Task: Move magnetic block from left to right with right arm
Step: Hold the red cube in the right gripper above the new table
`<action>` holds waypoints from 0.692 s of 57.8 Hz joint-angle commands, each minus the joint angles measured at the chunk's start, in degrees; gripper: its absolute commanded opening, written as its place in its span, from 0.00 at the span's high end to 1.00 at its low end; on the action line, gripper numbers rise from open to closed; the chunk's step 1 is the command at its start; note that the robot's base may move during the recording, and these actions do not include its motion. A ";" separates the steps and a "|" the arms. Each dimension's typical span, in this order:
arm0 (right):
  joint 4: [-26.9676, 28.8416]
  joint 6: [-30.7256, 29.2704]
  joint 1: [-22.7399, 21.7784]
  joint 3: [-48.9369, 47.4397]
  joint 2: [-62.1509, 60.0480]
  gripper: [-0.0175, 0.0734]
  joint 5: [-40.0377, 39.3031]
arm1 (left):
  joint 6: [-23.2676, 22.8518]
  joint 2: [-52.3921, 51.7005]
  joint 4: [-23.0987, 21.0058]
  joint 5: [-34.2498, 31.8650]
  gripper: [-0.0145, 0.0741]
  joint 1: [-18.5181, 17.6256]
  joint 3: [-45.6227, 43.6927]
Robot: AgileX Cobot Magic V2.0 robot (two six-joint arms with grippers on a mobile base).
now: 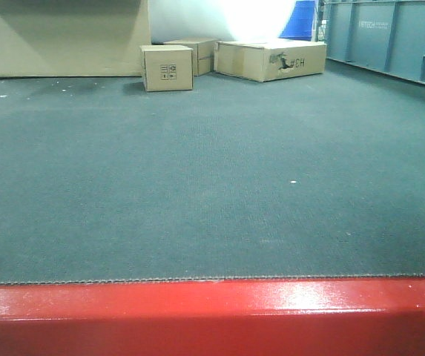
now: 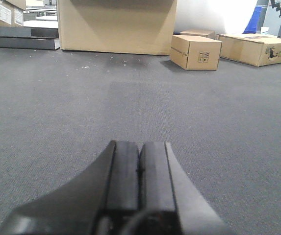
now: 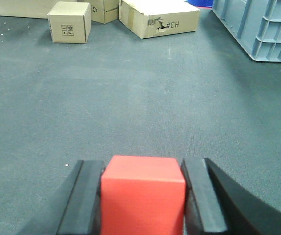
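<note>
Next, my right gripper lets go of the magnetic block on the dark grey carpet (image 1: 245,178) (image 3: 15,164) next to the small white speck.
In the right wrist view, the magnetic block (image 3: 143,196), a plain bright-red cube, sits between the two black fingers (image 3: 84,200) of my right gripper (image 3: 141,166). Both pads press against its sides, so the gripper is shut on it, well above the dark grey carpet (image 3: 140,98). In the left wrist view, my left gripper (image 2: 140,144) hangs low over the carpet with its pads pressed together and nothing between them. Neither gripper nor the block shows in the front view.
A small cardboard box (image 1: 167,68) and a longer torn one (image 1: 271,59) stand at the far end, beside a large cardboard box (image 1: 64,37). A grey-blue plastic crate (image 1: 390,37) stands at the far right. A red band (image 1: 212,315) runs along the front view's near edge.
</note>
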 commanded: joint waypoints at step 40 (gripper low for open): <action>0.29 -0.45 -0.22 -2.62 0.97 0.59 -7.18 | -0.34 -0.51 -0.27 -4.81 0.98 -0.08 0.27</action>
